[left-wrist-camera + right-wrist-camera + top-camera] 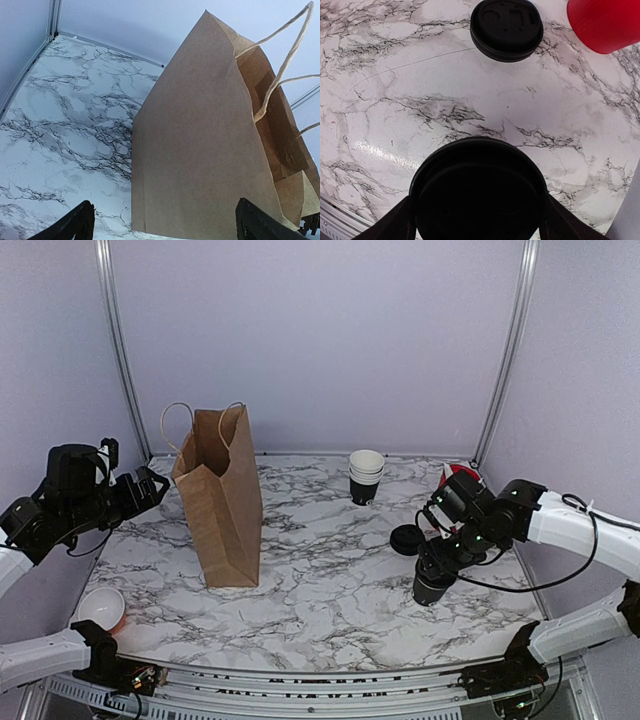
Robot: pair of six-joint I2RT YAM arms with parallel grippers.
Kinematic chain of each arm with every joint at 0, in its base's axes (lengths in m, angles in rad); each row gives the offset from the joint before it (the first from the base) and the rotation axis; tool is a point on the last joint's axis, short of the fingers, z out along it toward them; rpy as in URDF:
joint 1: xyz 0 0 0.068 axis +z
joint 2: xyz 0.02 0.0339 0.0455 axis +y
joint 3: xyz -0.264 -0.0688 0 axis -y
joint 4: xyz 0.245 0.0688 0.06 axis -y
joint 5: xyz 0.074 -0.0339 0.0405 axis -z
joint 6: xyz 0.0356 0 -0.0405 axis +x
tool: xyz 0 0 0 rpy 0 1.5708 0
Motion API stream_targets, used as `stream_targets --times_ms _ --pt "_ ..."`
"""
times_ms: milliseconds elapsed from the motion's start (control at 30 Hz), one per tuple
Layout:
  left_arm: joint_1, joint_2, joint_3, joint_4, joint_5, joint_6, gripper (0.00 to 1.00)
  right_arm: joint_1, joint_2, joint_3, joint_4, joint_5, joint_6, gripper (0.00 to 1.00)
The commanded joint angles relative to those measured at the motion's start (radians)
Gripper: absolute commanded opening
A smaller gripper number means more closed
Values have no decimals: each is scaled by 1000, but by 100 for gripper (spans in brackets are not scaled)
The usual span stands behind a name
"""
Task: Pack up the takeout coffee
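Note:
The paper bag will be held open by my left gripper, which will close on the paper bag's top edge [177, 464] [264, 147], beside the near end of its closest string handle.
The takeout coffee [431, 588], a small black cup with a round black lid [479, 192], stands on the marble table at the near right. My right gripper [437, 568] is shut on it, one finger pressed against each side of the lid. A tall brown paper bag [222, 502] with string handles stands upright at the left middle, its mouth open. My left gripper [150, 488] is open and empty, held just left of the bag. In the left wrist view the bag [200, 150] fills the space ahead of the spread fingers.
A loose flat black lid [406, 539] lies just beyond the coffee and shows in the right wrist view [507, 29]. A stack of lidless black cups [366, 476] stands at the back. A red cup [602, 22] sits at far right. Another cup [100, 608] lies at near left.

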Motion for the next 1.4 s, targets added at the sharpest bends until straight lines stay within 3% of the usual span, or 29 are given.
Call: stream_targets --times_ms 0,767,1133,1367 --pt "4 6 35 22 17 20 99 27 9 47 -49 42 12 81" --pt "3 -2 144 -43 45 35 99 29 -15 12 11 -33 23 79" --pt "3 49 227 -73 104 59 81 33 17 61 28 -40 -12 77" --pt "3 164 313 -153 145 107 68 40 21 82 42 -39 -19 76"
